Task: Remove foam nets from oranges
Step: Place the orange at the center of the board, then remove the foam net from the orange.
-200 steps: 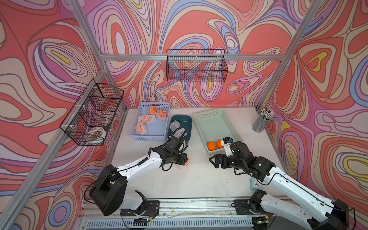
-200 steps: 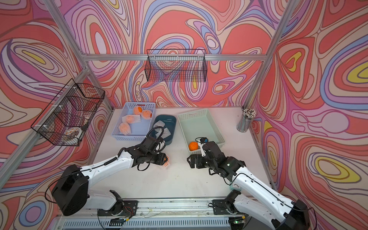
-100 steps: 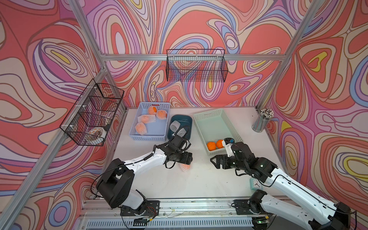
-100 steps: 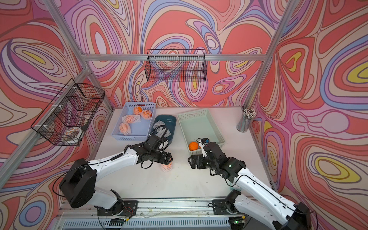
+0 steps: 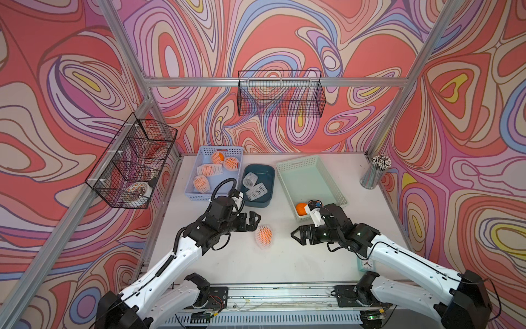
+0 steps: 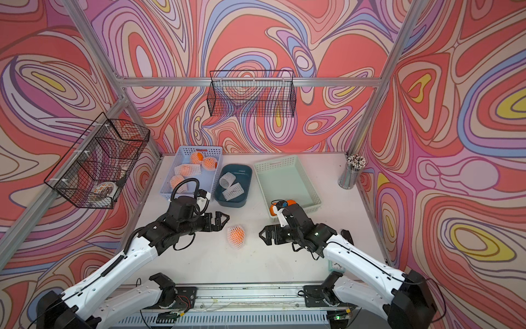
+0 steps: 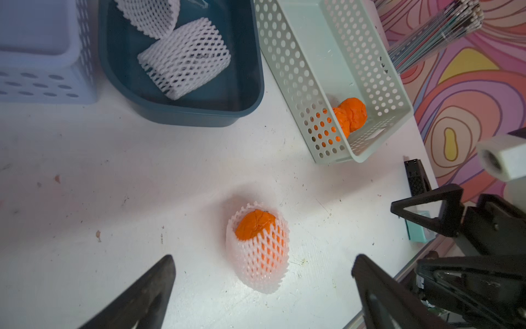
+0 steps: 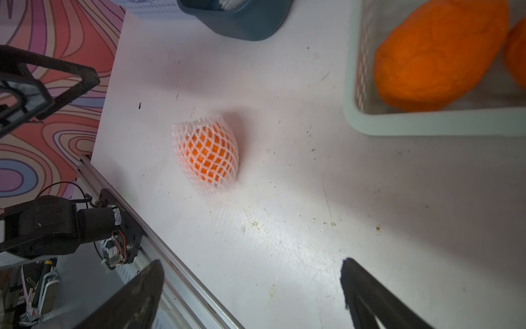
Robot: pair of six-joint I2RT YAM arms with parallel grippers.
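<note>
I should pinch the net's rim [image 7: 278, 216] with my left gripper and my right gripper, as the orange peeks from the net's open end while the net still wraps its sides.
A foam net with an orange inside [image 5: 263, 235] [image 6: 236, 235] lies on the white table between my two grippers, touched by neither. My left gripper [image 5: 254, 221] [image 6: 223, 222] is open just left of it; in the left wrist view the netted orange [image 7: 257, 247] sits right in front of the spread fingers, left gripper [image 7: 263, 260]. My right gripper [image 5: 296, 235] [image 8: 252, 263] is open to its right, farther off. Several netted oranges [image 5: 202, 182] fill the blue basket [image 5: 199, 197]. Two empty nets [image 5: 255, 191] lie in the dark teal bin [image 5: 257, 202]. Bare oranges [image 5: 301, 208] [image 7: 353, 114] sit in the mint basket [image 5: 284, 168].
Black wire baskets hang on the back wall [image 5: 280, 94] and the left wall [image 5: 131, 162]. A cup of sticks [image 5: 374, 173] stands at the table's far right corner. A small teal item [image 5: 365, 263] lies by my right arm. An aluminium rail [image 5: 279, 293] runs along the front edge.
My left gripper held the netted orange, then opened and let it go onto the table. The right arm has moved a little to the left, toward the netted orange, open.
</note>
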